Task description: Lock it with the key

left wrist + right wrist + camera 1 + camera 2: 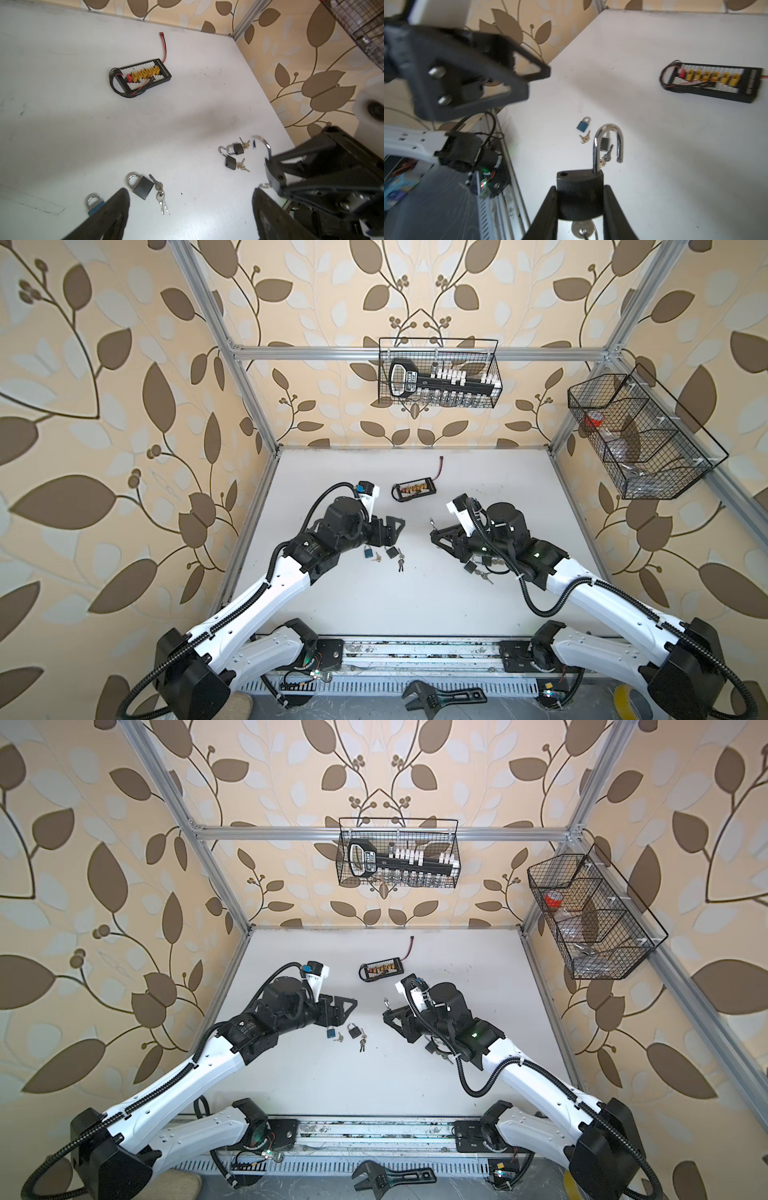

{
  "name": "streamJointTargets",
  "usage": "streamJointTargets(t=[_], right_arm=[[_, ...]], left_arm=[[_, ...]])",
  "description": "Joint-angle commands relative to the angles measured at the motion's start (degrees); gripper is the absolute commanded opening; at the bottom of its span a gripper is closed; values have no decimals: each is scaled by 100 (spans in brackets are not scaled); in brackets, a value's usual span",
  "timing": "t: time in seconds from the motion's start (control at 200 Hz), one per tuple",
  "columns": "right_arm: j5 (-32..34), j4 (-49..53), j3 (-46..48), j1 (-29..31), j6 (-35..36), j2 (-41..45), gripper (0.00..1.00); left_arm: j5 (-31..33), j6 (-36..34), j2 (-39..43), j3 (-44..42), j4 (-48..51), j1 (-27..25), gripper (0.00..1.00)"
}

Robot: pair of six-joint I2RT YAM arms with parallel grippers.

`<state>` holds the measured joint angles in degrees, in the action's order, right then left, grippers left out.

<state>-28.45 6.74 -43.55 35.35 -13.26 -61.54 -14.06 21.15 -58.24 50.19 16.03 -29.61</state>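
The black padlock is in my right gripper, and my left gripper needs to next grab the chrome shackle (432, 523) (262, 141) of that padlock.
My right gripper (580, 188) is shut on the body of a black padlock (580, 199), held above the table. Its chrome shackle (607, 143) stands open, the free end out of its hole. A key (582, 228) sits in the lock's underside between the fingers. In both top views this gripper (434, 533) points toward the middle, facing my left gripper (399, 527). The left gripper (190, 191) is open and empty, hovering over the table. Below it lie a blue padlock (93, 204) and a shut black padlock (142, 188) with keys (161, 197).
Two small black padlocks (236, 148) with keys lie beside the right arm. A black charging board (414, 488) with yellow plugs lies behind. Wire baskets hang on the back wall (438, 373) and the right wall (636, 435). A wrench (440, 697) lies beyond the front rail.
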Motion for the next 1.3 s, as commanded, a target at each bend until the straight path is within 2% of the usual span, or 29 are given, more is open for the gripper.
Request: streamJointTargets(t=[0.0, 0.085, 0.24, 0.33, 0.445, 0.525, 0.64, 0.94, 1.1, 1.295], right_arm=[[-1682, -40, -200, 1, 569, -86, 0], [-2365, 167, -388, -4, 790, -185, 0], [-3107, 122, -529, -2, 884, -159, 0], [-3396, 117, -632, -5, 886, -166, 0], [-3455, 117, -710, -26, 886, -124, 0], [-3482, 120, -750, -55, 870, -73, 0], [-3394, 152, -769, -191, 857, 56, 0], [-3343, 302, -607, -587, 869, 272, 0], [-3356, 362, -579, -633, 903, 283, 0], [-3366, 472, -537, -643, 992, 292, 0]], left_arm=[[-1466, -604, 89, 620, -94, 38, 90], [-2190, -871, 38, 793, -178, 34, 85], [-3475, -967, -201, 971, -450, 20, 79], [-3819, -949, -296, 949, -595, -98, 78], [-4067, -1104, -469, 1024, -496, -352, 77], [-4158, -1292, -641, 1169, -232, -543, 74], [-4394, -1529, -783, 1338, -28, -751, 60], [-4352, -1555, -777, 1322, -48, -800, 36], [-4292, -1529, -734, 1232, -89, -794, 27], [-4146, -1550, -689, 1251, -48, -796, 21]])
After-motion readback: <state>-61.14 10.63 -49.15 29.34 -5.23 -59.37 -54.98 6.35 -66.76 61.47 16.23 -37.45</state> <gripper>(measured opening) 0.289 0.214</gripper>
